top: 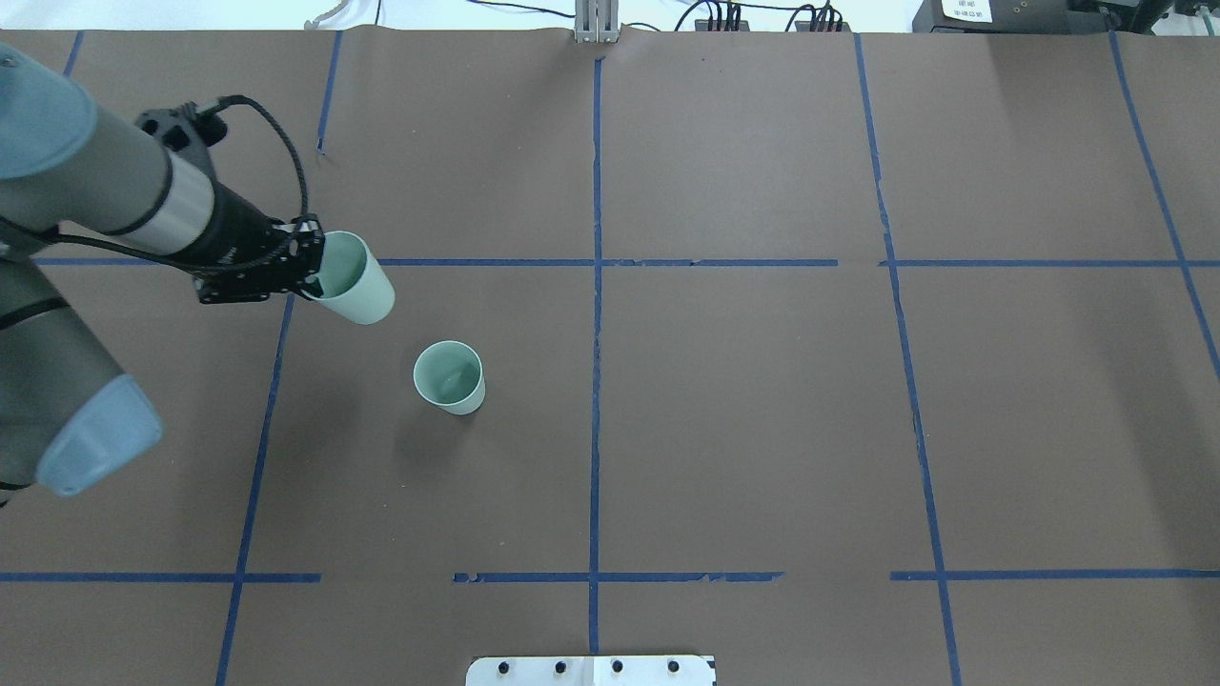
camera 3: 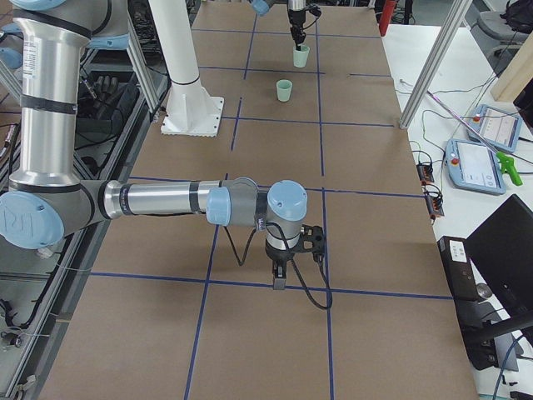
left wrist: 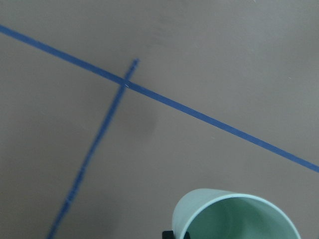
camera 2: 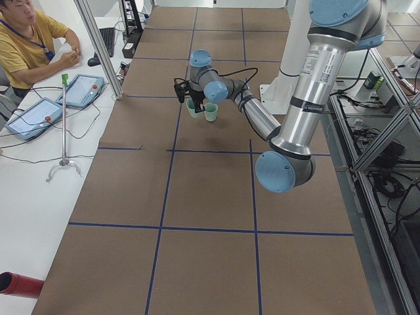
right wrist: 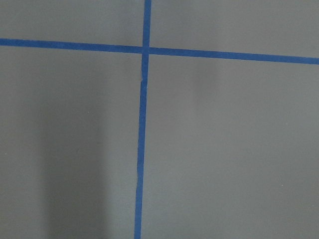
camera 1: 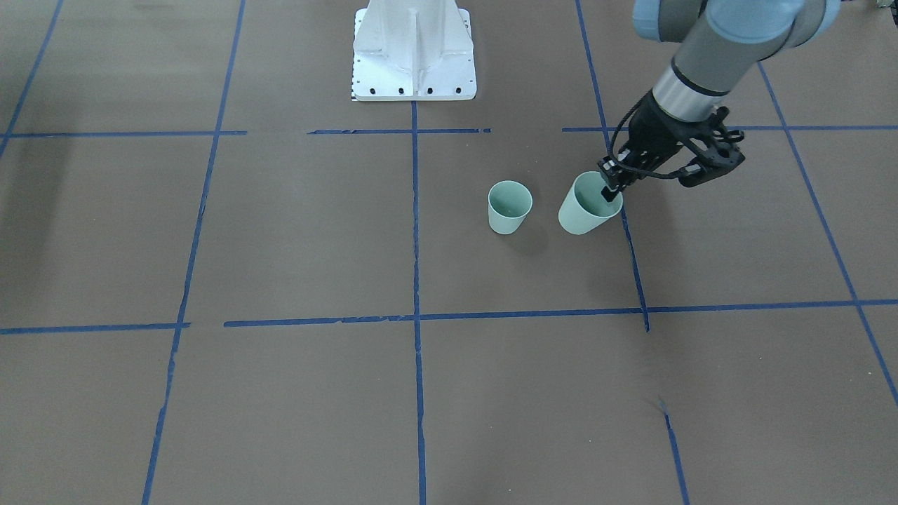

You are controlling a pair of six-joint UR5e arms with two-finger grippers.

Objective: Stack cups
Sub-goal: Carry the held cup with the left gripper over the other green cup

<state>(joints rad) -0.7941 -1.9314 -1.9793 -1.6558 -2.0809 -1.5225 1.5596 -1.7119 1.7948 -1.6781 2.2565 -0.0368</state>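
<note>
I should use my left gripper to release the cup it is holding inside the pale mint-green cup [camera 1: 510,201] that stands upright on the brown table.
One pale mint-green cup [camera 1: 509,207] stands upright on the brown table; it also shows in the overhead view [top: 449,376]. My left gripper [camera 1: 612,191] is shut on the rim of the second cup [camera 1: 586,209], one finger inside it. That cup is tilted and held above the table, beside the standing one and apart from it. It shows in the overhead view [top: 357,284] and at the bottom of the left wrist view [left wrist: 234,216]. My right gripper [camera 3: 279,282] shows only in the exterior right view, low over the table far from the cups; I cannot tell whether it is open.
The white robot pedestal [camera 1: 414,52] stands at the table's robot-side edge. Blue tape lines [top: 596,286] divide the brown surface into squares. An operator [camera 2: 26,46] sits at a side desk with tablets [camera 2: 79,88] beyond the far edge.
</note>
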